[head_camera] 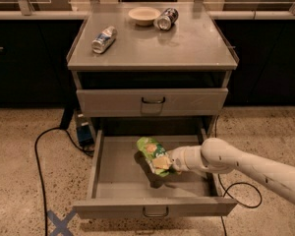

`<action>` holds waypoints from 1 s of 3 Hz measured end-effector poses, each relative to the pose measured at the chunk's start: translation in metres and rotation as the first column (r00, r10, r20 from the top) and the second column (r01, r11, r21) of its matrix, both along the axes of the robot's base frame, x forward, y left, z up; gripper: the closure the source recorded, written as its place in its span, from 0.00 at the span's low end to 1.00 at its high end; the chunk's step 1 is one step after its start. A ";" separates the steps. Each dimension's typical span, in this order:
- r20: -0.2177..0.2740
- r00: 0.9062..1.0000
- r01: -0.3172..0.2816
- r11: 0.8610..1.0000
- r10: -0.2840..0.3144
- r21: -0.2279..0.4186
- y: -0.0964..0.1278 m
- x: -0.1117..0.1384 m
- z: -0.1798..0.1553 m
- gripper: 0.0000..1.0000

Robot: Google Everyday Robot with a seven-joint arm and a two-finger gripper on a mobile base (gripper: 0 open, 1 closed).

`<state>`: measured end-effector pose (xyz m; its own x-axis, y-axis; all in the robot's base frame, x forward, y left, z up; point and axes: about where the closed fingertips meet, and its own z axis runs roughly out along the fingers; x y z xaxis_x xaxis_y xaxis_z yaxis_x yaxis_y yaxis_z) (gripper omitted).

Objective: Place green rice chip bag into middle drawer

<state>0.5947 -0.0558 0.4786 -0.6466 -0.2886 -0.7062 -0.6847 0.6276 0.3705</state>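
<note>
Next, I release the green rice chip bag around the centre of the open middle drawer's tray's bottom (152,162). The bag now hangs tilted over that tray.
The green rice chip bag (153,154) hangs over the tray of the open middle drawer (115,168), tilted, its shadow on the tray floor beneath it. My gripper (171,164) reaches in from the right on a white arm and is shut on the bag's lower right end. The bag seems to hang just above the tray; I cannot tell whether it touches. The drawer's low front panel with its small dark handle (154,212) is pulled out toward the camera.
Above it a shut grey drawer (152,102) with a taller front. On the cabinet top lie two cans (103,39) (165,18) and a white bowl (143,15). Black cables (42,151) and a blue tape cross (56,222) lie on the speckled floor.
</note>
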 end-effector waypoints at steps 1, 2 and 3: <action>-0.037 0.999 0.038 0.999 -0.038 -0.004 0.001 0.017 -0.018 1.00; -0.102 0.994 0.041 0.999 -0.040 0.006 0.005 0.023 -0.041 1.00; -0.171 0.985 0.028 0.999 -0.023 0.026 0.009 0.025 -0.064 1.00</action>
<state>0.6192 -0.0464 0.4142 -0.7653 -0.2520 -0.5922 -0.5938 0.6315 0.4986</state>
